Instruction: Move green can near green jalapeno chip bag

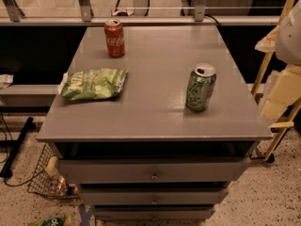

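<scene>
The robot's gripper will close on the upper half of the green can (202, 78), because the can should go near the green jalapeno chip bag.
The green can (201, 88) stands upright on the right side of the grey tabletop (155, 102), with pale mottled markings and a silver top. The green jalapeno chip bag (94, 84) lies flat on the left side of the tabletop, crinkled, with white lettering and a white edge at its left. The can and the bag are well apart, with bare tabletop between them. My gripper (281, 100) shows as pale cream parts at the right edge of the view, off the table's right side and to the right of the can, holding nothing that I can see.
A red cola can (114, 37) stands upright at the back left of the tabletop. Drawers (154, 173) sit below the top. A wire basket (47, 175) stands on the floor at the left. A railing runs behind the table.
</scene>
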Robot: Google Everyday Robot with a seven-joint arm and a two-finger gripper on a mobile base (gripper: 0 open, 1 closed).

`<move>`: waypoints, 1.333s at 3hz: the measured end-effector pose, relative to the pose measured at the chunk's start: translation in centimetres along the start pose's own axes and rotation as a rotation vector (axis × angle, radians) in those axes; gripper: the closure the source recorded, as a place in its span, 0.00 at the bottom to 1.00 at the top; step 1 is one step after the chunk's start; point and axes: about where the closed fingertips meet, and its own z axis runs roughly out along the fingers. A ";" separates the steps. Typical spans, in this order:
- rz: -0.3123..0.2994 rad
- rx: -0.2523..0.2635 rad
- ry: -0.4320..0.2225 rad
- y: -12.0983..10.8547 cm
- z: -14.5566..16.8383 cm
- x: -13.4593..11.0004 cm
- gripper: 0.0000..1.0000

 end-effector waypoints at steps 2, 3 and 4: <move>0.108 0.029 -0.137 -2.0 1.7 -0.6 0.00; 0.202 0.025 -0.343 -5.9 4.5 -3.0 0.00; 0.266 -0.002 -0.532 -8.5 6.3 -5.7 0.00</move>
